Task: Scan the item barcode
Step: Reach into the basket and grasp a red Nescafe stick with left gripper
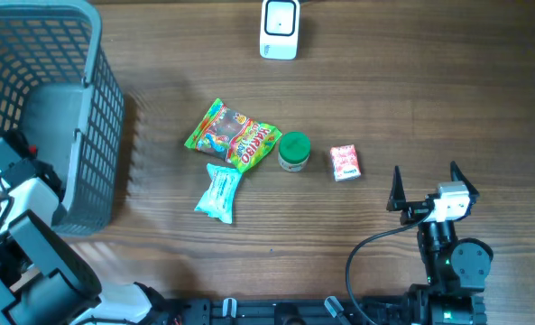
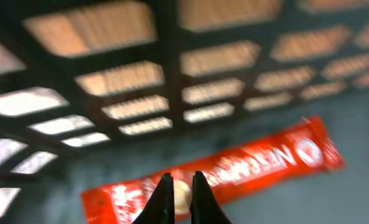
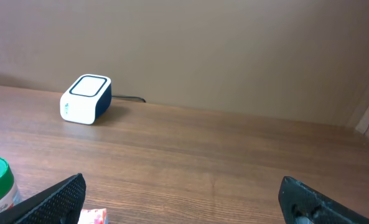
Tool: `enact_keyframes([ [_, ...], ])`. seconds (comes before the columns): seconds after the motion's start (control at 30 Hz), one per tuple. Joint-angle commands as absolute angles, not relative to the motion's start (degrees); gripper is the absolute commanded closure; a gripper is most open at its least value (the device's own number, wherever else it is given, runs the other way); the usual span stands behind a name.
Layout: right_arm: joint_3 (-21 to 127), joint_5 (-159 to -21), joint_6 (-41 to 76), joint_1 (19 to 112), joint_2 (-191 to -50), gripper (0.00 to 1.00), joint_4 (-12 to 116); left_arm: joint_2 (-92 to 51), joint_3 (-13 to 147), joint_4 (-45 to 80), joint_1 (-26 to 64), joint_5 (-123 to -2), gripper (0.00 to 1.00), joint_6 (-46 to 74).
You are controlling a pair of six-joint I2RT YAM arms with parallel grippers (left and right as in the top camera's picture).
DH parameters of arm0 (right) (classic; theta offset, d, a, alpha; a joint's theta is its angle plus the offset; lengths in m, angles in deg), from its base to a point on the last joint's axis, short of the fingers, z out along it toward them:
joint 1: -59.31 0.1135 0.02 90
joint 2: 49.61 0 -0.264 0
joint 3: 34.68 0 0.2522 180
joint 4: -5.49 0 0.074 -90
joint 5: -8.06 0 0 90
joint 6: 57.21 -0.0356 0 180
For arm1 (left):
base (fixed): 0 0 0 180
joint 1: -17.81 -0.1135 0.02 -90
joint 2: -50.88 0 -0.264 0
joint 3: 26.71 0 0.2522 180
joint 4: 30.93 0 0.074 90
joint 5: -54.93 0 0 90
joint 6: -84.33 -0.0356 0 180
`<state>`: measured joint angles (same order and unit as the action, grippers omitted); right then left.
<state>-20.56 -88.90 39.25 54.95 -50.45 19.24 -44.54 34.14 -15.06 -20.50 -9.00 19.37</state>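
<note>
My left gripper will open its shut fingers, which line up along the red sachet's length, then turn and pinch the sachet across its width near its logo (image 2: 308, 152).
Inside the grey basket (image 1: 100, 126), a red sachet (image 2: 259, 158) with white lettering lies on the floor. In the left wrist view my left gripper (image 2: 182, 177) is shut above the sachet, its black fingertips pinching nothing. The basket's mesh wall (image 2: 172, 37) rises behind it. From overhead, the left arm (image 1: 14, 171) shows, reaching into the basket. The white scanner (image 1: 280, 29) stands at the table's far edge, also seen as the scanner (image 3: 86, 98) in the right wrist view. My right gripper (image 1: 423, 183) hovers open and empty at the near right, its jaws wide apart in the wrist view (image 3: 181, 182).
On the table's middle lie a colourful candy bag (image 1: 233, 135), a light blue packet (image 1: 219, 192), a green-lidded jar (image 1: 293, 151) and a small red-and-white box (image 1: 345, 162). The box sits just left of the right gripper. A cable runs from the scanner.
</note>
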Motion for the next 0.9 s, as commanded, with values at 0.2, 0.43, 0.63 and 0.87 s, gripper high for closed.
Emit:
enact_keyframes([
  [0.2, -20.62, -87.92, 38.77, 55.17, -50.04, 0.0, 18.96, -51.1, 34.73, -15.91, -24.43, -16.3, 0.96, 25.27],
  [0.43, -20.62, -87.92, 38.77, 55.17, -50.04, 0.0, 18.96, -48.78, 34.75, -15.65, -24.32, -36.87, 0.96, 30.23],
  [0.63, -20.62, -87.92, 38.79, 55.17, -50.04, 0.0, 18.96, -42.11, 34.75, -15.01, -23.86, -42.68, 0.94, 35.3],
  [0.87, -20.62, -87.92, 38.77, 55.17, -50.04, 0.0, 18.96, -29.96, 34.75, -11.51, -22.75, -37.46, 0.0, 35.28],
])
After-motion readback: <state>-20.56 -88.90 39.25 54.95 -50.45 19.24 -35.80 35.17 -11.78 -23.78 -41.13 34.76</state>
